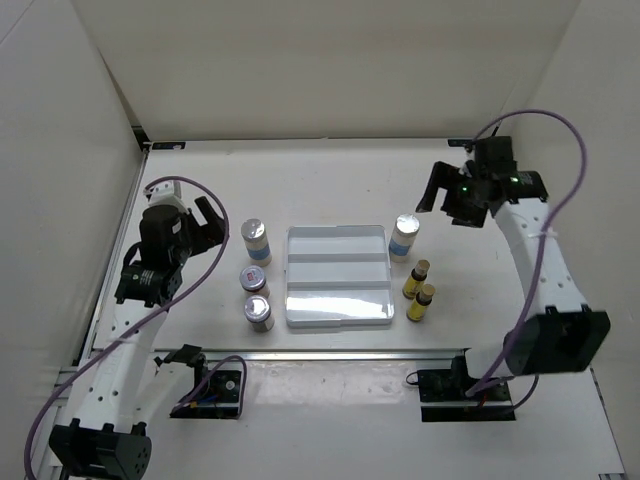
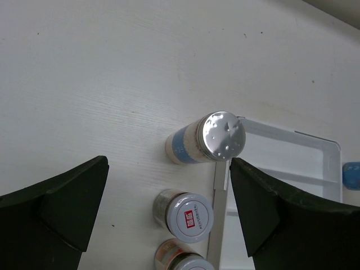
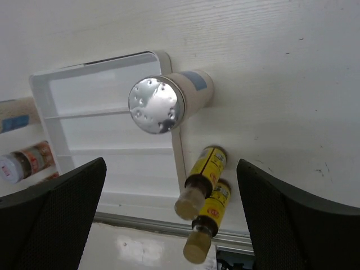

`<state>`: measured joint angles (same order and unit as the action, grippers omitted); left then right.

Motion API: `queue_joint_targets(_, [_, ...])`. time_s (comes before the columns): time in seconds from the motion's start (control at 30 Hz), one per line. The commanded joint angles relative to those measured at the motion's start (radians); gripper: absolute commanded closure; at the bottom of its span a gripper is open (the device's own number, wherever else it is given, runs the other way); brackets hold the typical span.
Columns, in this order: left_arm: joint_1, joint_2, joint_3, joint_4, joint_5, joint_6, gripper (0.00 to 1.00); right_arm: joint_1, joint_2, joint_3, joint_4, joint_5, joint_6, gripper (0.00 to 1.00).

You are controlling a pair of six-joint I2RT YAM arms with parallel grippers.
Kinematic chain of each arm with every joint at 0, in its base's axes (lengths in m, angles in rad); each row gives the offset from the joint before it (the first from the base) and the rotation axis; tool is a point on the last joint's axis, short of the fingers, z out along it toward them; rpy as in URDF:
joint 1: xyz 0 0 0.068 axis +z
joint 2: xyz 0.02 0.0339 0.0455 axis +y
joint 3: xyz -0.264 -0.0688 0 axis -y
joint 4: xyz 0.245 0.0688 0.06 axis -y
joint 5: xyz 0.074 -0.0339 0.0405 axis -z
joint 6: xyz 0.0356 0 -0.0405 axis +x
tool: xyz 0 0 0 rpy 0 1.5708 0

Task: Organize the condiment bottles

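The tall white bottle stands behind the short silver-lidded jars, and my left gripper will close on the silver cap point(image 1: 253, 229) point(image 2: 223, 136) of that bottle.
A tall white bottle point(image 1: 256, 240) with silver cap and blue label stands left of the white tray point(image 1: 338, 300); two short silver-lidded jars point(image 1: 254, 281) point(image 1: 259, 312) stand in front of it. A second tall white bottle point(image 1: 404, 237) stands at the tray's right edge, with two tiny yellow bottles point(image 1: 417, 278) point(image 1: 423, 300) beside it. My left gripper point(image 1: 212, 222) is open and empty, above the table left of the bottles; its wrist view shows the tall bottle point(image 2: 205, 139) and jars point(image 2: 184, 213). My right gripper point(image 1: 447, 198) is open and empty, raised at the far right; its view shows the bottle point(image 3: 164, 102) and yellow bottles point(image 3: 201, 181).
The tray has three rows with nothing in them. White walls enclose the table at the back and both sides. A metal rail point(image 1: 330, 354) runs along the near edge by the arm bases.
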<state>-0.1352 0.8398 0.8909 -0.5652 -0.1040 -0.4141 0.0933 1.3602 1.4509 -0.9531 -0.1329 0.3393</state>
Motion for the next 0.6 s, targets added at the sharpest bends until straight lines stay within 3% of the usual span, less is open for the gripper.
queue_joint_targets(0.0, [-0.004,-0.034,0.023,-0.001,0.033,-0.012,0.00,0.113,0.107,0.057,0.000,0.125,-0.002,0.02])
queue_joint_targets(0.2, [-0.004,0.021,0.060,-0.045,0.046,-0.012,0.00,0.195,0.307,0.123,-0.019,0.225,-0.013,0.10])
queue_joint_targets(0.37, [-0.004,0.056,0.071,-0.056,0.036,-0.012,0.00,0.223,0.326,0.057,0.025,0.259,-0.023,0.13])
queue_joint_targets(0.57, [-0.004,0.065,0.071,-0.065,0.018,-0.012,0.00,0.232,0.335,0.046,0.034,0.262,-0.023,0.46])
